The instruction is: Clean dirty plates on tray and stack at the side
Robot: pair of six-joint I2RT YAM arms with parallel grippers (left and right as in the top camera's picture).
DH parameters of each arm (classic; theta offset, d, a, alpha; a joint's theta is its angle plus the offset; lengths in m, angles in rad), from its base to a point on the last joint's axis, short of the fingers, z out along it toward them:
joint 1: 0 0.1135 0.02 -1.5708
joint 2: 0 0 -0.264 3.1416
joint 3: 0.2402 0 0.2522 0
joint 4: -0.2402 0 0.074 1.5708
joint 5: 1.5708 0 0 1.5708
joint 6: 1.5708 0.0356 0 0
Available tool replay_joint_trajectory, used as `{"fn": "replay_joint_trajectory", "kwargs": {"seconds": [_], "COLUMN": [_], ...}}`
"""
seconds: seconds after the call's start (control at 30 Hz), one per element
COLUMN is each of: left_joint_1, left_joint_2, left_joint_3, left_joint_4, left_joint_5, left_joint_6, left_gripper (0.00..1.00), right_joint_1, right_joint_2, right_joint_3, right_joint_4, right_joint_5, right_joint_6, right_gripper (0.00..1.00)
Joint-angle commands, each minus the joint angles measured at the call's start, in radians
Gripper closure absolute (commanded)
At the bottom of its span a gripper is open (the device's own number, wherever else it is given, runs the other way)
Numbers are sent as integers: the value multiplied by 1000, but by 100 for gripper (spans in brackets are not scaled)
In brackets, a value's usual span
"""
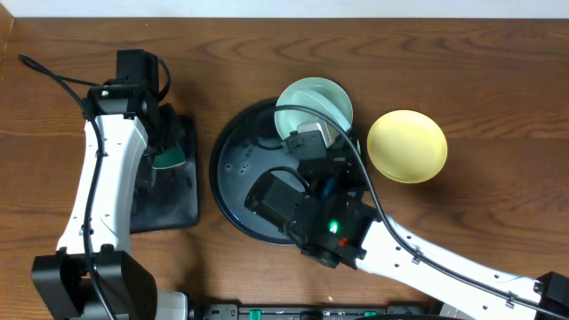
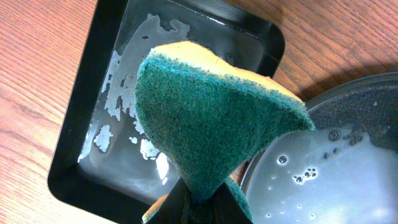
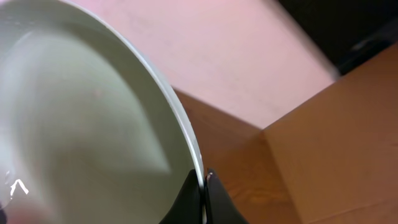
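Next, my right gripper sets the pale turquoise plate down on top of the pale yellow plate (image 1: pixel 407 146).
A pale turquoise plate (image 1: pixel 313 108) is tilted up over the far right edge of the large round black tray (image 1: pixel 233 178). My right gripper (image 3: pixel 203 186) is shut on its rim, and the plate fills the left of the right wrist view (image 3: pixel 81 124). A pale yellow plate (image 1: pixel 407 146) lies flat on the table to the right of the tray. My left gripper (image 2: pixel 202 205) is shut on a green and yellow sponge (image 2: pixel 211 118), held above the rectangular black tray. The sponge also shows in the overhead view (image 1: pixel 167 160). A third plate is in view behind the tilted one.
The small rectangular black tray (image 1: pixel 169 209) holds shallow water (image 2: pixel 124 112) and sits left of the round tray. The round tray's wet floor (image 2: pixel 336 180) has droplets. My right arm lies across the round tray's near side.
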Motion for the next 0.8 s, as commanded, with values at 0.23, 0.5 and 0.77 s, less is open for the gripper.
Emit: {"fn": "replay_joint_trajectory", "kwargs": {"seconds": [0.23, 0.5, 0.77], "left_joint_1": [5, 5, 5], "left_joint_2": [-5, -5, -5], "left_joint_3": [4, 4, 4], "left_joint_4": [-5, -7, -7], "left_joint_5": [-9, -9, -9], "left_joint_6": [-5, -5, -5], "left_gripper": [92, 92, 92], "right_joint_1": [25, -15, -167], "right_joint_2": [-20, -19, -19], "right_joint_3": [19, 18, 11], "right_joint_4": [9, -15, -74], "right_joint_5": [68, -264, -735], "right_joint_6": [-2, 33, 134], "right_gripper": [99, 99, 99]}}
